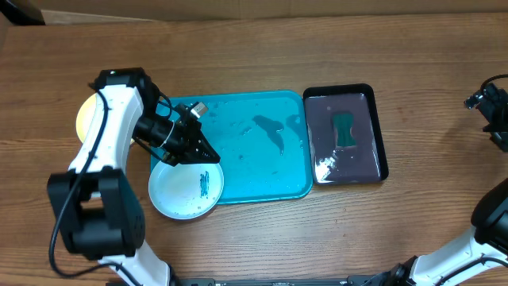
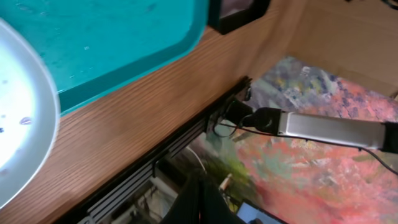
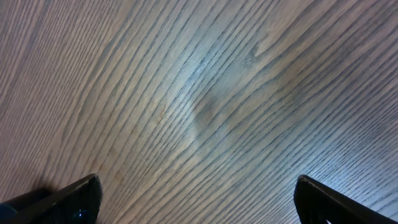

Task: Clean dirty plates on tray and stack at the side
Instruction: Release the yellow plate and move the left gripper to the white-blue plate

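Observation:
I see the pale plate hangs over the turquoise tray's corner, so I will bring my left gripper down to the plate's left side, open it and pinch the plate's rim over the wood point(image 1: 152, 186).
The turquoise tray point(image 1: 262, 171) lies mid-table. A pale plate point(image 1: 181, 195), white or pale blue, with a dark teal smear, lies over the tray's front-left corner and partly on the wood. It also shows in the left wrist view point(image 2: 22, 124). My left gripper point(image 1: 208, 155) is high above the table, well clear of that plate. Its fingers point(image 2: 205, 202) are pressed together with nothing between them. A yellow-green plate point(image 1: 86, 117) lies on the table at the left, partly hidden by the left arm. A third plate is not in view. My right gripper point(image 1: 486, 99) is open and empty point(image 3: 199, 205) over bare wood at the far right.
A black tray point(image 1: 379, 135) with a green sponge point(image 1: 344, 129) and some water stands right of the turquoise tray. The tray's wet floor shows dark smears. The table's front edge point(image 2: 186, 134) runs close below the plate.

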Robot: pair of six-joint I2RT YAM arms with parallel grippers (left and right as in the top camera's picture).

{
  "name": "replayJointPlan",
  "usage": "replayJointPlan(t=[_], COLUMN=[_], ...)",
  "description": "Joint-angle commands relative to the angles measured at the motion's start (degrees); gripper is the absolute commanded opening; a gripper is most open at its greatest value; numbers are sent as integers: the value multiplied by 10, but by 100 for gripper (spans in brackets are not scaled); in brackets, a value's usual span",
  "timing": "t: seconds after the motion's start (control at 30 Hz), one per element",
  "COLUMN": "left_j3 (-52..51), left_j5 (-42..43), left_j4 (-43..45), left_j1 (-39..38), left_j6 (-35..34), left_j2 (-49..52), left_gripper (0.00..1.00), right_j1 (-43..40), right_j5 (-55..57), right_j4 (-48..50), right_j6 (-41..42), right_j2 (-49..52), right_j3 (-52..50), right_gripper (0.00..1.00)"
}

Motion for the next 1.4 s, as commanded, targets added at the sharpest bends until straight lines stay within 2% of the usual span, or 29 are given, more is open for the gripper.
replayJointPlan(t=[0.0,0.13,0.2,0.27,0.4,0.47,0.67,0.73,0.87,0.97,1.17,1.37], left_j3=[-2,-2,-2,-2,-2,-2,-2,-2,-3,-13,-85,-195], left_j5=[40,35,5,-73,-346,-406,-388,-388,-388,-394,-464,-468], left_j4=[-2,0,18,52,87,79,69,66,56,43,61,157], left_j1=[0,0,0,0,-1,-1,-1,-1,-1,-1,-1,0], left_j6=[30,19,-26,-109,-335,-384,-398,-395,-402,-410,-448,-468], left_j2=[-66,-132,-170,-199,-248,-260,-264,-264,-264,-264,-264,-264], left_gripper=[4,4,4,4,4,4,4,10,4,5,23,26], right_j1=[-1,-1,-1,-1,-1,-1,-1,-1,-1,-1,-1,-1], right_j5=[-3,-3,-3,-3,-3,-3,-3,-3,-3,-3,-3,-3], right_j4=[3,3,3,3,3,3,3,3,3,3,3,3], right_j6=[2,2,2,3,2,2,2,3,2,2,2,2], right_j2=[-13,-13,-13,-13,-13,-13,-13,-13,-13,-13,-13,-13], right_j3=[10,10,10,10,10,10,10,10,10,10,10,10], right_gripper=[100,100,100,100,100,100,100,100,100,100,100,100])
